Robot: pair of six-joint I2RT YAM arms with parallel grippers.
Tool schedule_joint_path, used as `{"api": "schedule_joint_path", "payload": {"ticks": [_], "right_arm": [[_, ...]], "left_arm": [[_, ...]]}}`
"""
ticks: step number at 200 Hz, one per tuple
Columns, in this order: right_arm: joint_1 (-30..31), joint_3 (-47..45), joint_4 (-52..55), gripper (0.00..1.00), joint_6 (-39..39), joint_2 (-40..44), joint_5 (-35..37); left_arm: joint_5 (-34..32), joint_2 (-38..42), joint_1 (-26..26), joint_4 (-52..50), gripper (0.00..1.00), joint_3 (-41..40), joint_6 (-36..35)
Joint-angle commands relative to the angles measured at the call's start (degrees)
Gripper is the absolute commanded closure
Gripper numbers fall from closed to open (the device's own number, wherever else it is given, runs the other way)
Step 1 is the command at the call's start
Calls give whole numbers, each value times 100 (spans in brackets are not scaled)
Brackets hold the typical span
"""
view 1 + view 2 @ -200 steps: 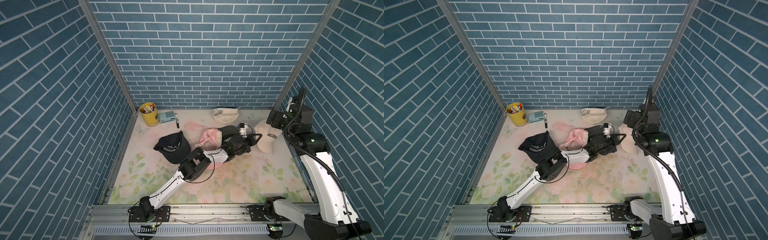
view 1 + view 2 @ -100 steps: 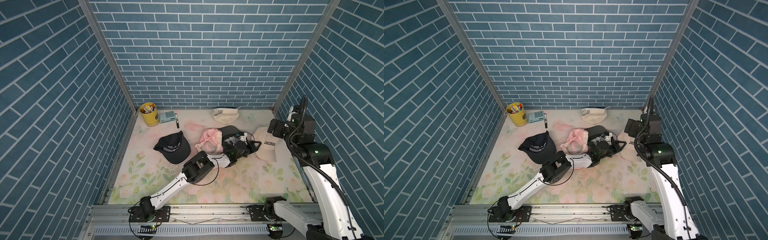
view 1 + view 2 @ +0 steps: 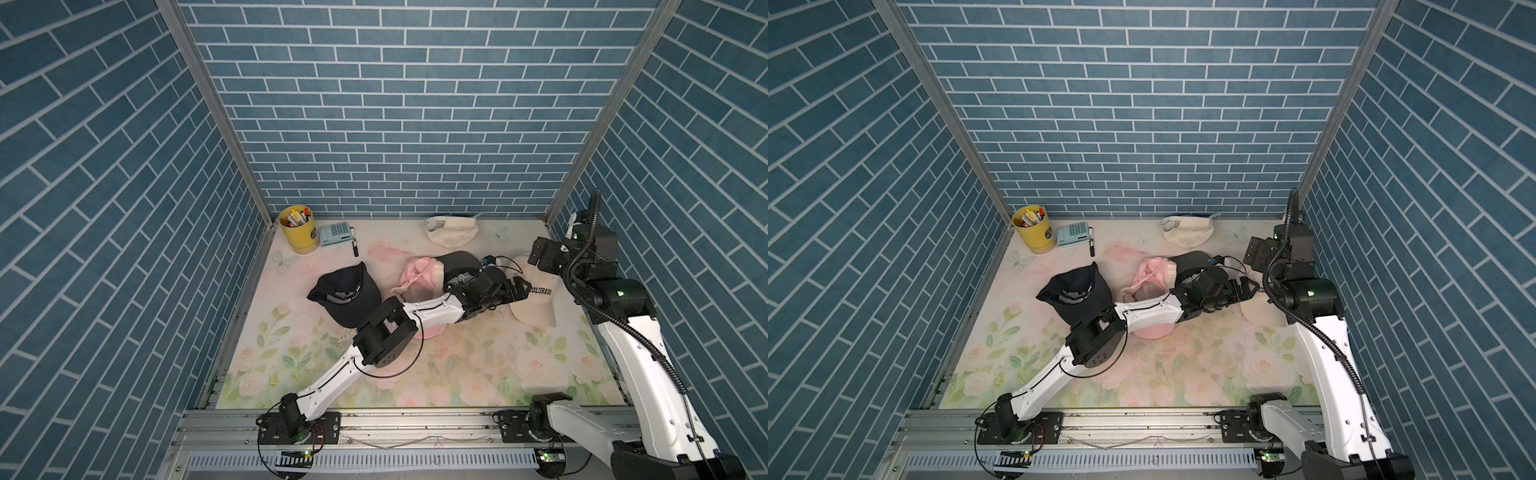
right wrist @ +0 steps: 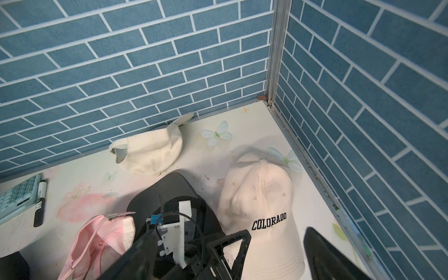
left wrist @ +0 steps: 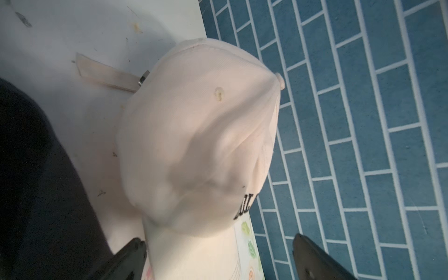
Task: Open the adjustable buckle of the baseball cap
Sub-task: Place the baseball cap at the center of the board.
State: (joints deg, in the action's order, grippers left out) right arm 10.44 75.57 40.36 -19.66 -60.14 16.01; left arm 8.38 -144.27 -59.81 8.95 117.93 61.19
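Next, my left gripper moves next to the pink cap's back strap [image 3: 417,275] and closes there, beside the strap's metal buckle.
The cream baseball cap [image 3: 536,305] [image 4: 259,201] with "COLORADO" on its front lies crown up on the floral mat, near the right wall. In the left wrist view the baseball cap [image 5: 198,135] shows its back strap [image 5: 106,75] lying flat, with the metal buckle [image 5: 143,78] where the strap meets the crown. My left gripper [image 3: 521,286] [image 3: 1246,289] [image 5: 218,242] is open at the cap's left side, its jaws either side of the brim and holding nothing. My right gripper [image 3: 542,257] [image 3: 1258,251] [image 4: 229,231] hangs open above the cap's far end.
A black cap [image 3: 347,293], a pink cap [image 3: 417,278] and a dark cap [image 3: 457,262] lie under and left of my left arm. Another cream cap [image 3: 451,235] sits by the back wall. A yellow pen cup [image 3: 297,228], calculator [image 3: 336,235] and marker [image 3: 355,247] stand back left.
My left gripper has gone from shut to wide open and let go of the cream cap, which now rests on the mat. The right arm has sunk slightly by the right wall.
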Motion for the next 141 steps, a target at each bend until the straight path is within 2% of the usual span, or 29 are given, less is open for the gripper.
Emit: {"api": "schedule_joint_path", "payload": {"ticks": [1,57,105,124,141], "right_arm": [[-10,72,-84,6,-152,58,43],[-13,19,107,7,-186,255,108],[-9,88,211,7,23,107,45],[-9,221,201,7,240,-20,9],[-10,393,191,7,466,-247,-116]], "left_arm": [[-196,253,-46,-977,0,-41,-377],[-173,394,-130,-1658,0,94,-654],[-1122,1057,-35,-1829,0,316,-2344],[-1309,1299,186,-2040,0,251,-2791],[-1318,1625,496,-2058,0,-155,-2920]]}}
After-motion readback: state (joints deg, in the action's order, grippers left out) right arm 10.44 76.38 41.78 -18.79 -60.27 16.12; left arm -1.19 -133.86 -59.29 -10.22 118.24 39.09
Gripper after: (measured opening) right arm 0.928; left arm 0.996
